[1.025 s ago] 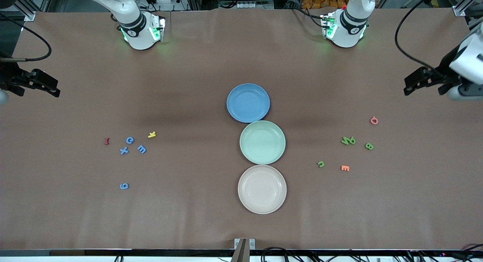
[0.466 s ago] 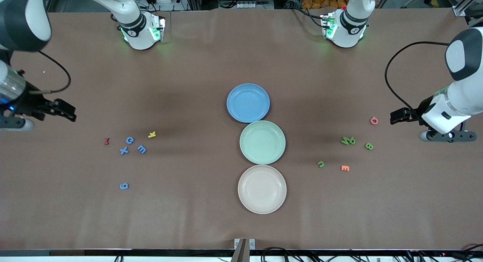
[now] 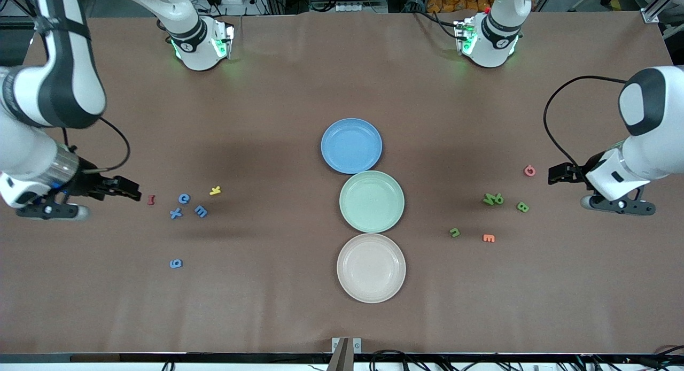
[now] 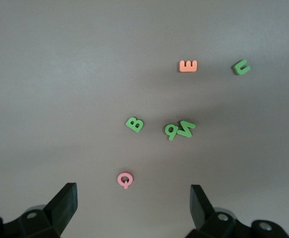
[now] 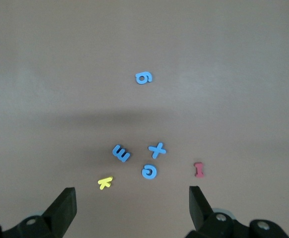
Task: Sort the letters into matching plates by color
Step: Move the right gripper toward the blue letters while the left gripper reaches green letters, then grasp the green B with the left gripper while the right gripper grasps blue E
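Note:
My right gripper should grab the middle of the blue E (image 3: 200,211) (image 5: 120,153), which is the blue letter nearest the yellow K.
The blue plate (image 3: 351,146) and mint green plate (image 3: 372,201) lie mid-table, both empty. Blue letters C (image 3: 184,199), X (image 3: 176,213), E (image 3: 201,211) and a 6 (image 3: 176,263) lie toward the right arm's end; they also show in the right wrist view, such as the C (image 5: 149,171). Green pieces (image 3: 493,199), a B (image 3: 523,207) and a small one (image 3: 454,232) lie toward the left arm's end; the B (image 4: 134,124) shows in the left wrist view. My right gripper (image 3: 128,192) (image 5: 130,198) is open and empty beside the blue group. My left gripper (image 3: 558,174) (image 4: 133,198) is open and empty by the green group.
A cream-white plate (image 3: 371,268) touches the green plate, nearer the camera. A red I (image 3: 151,200) and yellow K (image 3: 215,190) lie among the blue letters. A pink Q (image 3: 529,170) and orange E (image 3: 488,238) lie among the green ones.
Both arms have swung in from the table's ends and come down: the right gripper toward the blue letters, the left gripper toward the pink Q and green letters. No letter has moved.

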